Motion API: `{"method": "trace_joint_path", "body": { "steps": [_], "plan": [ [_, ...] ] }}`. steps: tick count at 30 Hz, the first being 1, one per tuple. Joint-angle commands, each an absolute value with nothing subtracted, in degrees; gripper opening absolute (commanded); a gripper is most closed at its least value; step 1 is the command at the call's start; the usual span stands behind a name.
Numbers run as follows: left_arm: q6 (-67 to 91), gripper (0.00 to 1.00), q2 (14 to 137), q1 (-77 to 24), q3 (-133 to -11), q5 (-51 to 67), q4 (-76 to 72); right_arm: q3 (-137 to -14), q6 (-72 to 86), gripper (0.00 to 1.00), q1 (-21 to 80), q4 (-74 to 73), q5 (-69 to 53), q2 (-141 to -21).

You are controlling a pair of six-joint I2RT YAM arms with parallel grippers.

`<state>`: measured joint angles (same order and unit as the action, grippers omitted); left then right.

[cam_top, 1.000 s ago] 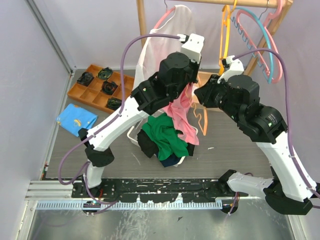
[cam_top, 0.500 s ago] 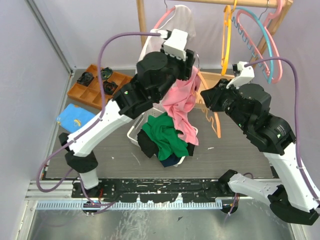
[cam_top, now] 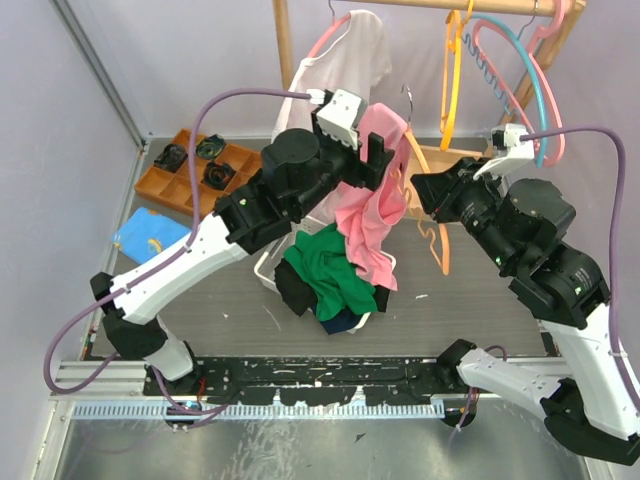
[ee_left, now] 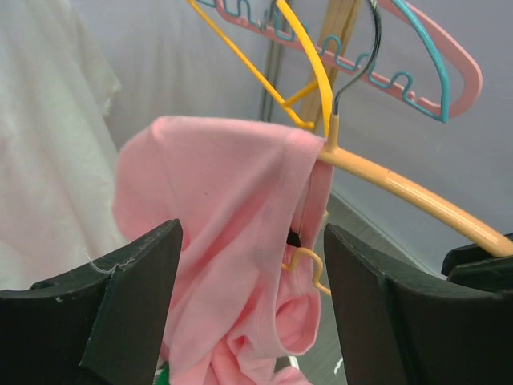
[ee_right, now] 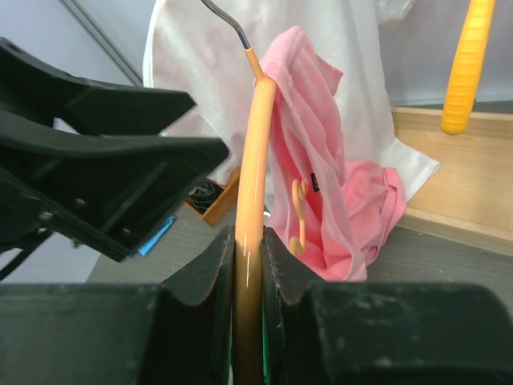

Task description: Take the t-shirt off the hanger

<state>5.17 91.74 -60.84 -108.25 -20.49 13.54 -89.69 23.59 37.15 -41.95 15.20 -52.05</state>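
Note:
Next, my left gripper pinches the t-shirt's upper fold [ee_left: 240,132] while my right gripper draws the hanger out, as the pink t-shirt's edge sits over the orange hanger's far arm.
The pink t-shirt [cam_top: 368,205] hangs bunched over one end of the orange hanger [cam_top: 438,245], above the laundry basket. Its lower part trails down onto the clothes there. My right gripper [ee_right: 248,257] is shut on the hanger's [ee_right: 253,152] orange arm, with the t-shirt [ee_right: 325,172] draped just past its fingers. My left gripper [ee_left: 252,297] is open, one finger on each side of the t-shirt's [ee_left: 216,208] upper fold and not touching it. In the top view the left gripper [cam_top: 386,160] sits at the top of the t-shirt, and the right gripper [cam_top: 425,192] is to its right.
A white shirt [cam_top: 345,60] hangs on a pink hanger from the wooden rack [cam_top: 283,40]. Yellow [cam_top: 452,70] and pink-and-teal hangers [cam_top: 530,95] hang further right. A white basket [cam_top: 268,272] holds green and dark clothes. An orange tray [cam_top: 195,178] and a blue cloth [cam_top: 153,238] lie at the left.
My left gripper has opened and let go of the pink t-shirt, and its arm has swung left. My right arm has carried the hanger up and to the right.

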Motion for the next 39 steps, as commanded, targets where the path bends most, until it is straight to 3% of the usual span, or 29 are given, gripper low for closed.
{"method": "trace_joint_path", "body": {
  "steps": [1, 8, 11, 19, 24, 25, 29, 35, 39],
  "plan": [
    [7.72, 0.80, 92.58, -60.15, -106.59, -15.58, 9.24, -92.62, 21.72, 0.01, 37.09, -33.93, 13.30, -50.55],
    [8.85, 0.82, 92.67, -58.15, -104.28, -13.77, 5.29, -92.84, 21.61, 0.01, 37.08, -33.67, 9.38, -49.76],
    [9.00, 0.79, 92.87, -57.39, -103.83, -13.27, 3.88, -92.74, 21.62, 0.01, 37.09, -33.83, 9.06, -49.42],
    [9.14, 0.40, 92.83, -56.40, -103.85, -11.97, 3.65, -92.05, 21.62, 0.01, 37.04, -34.28, 9.36, -48.10],
    [9.16, 0.02, 94.17, -56.33, -106.49, -11.42, 5.67, -92.02, 21.40, 0.01, 37.09, -34.44, 9.23, -48.06],
    [9.17, 0.00, 94.48, -56.38, -107.19, -11.48, 6.11, -92.07, 21.34, 0.01, 37.05, -34.52, 9.15, -48.03],
    [9.46, 0.00, 95.07, -56.39, -109.31, -13.88, 5.99, -92.11, 21.20, 0.01, 37.09, -35.07, 9.16, -47.73],
    [6.21, 0.00, 97.50, -56.29, -114.03, -28.98, 4.40, -92.67, 20.88, 0.01, 37.09, -36.79, 8.09, -46.32],
    [4.95, 0.00, 100.81, -54.99, -119.22, -31.00, 6.72, -93.67, 20.92, 0.01, 37.08, -38.60, 6.17, -45.34]
  ]
}}
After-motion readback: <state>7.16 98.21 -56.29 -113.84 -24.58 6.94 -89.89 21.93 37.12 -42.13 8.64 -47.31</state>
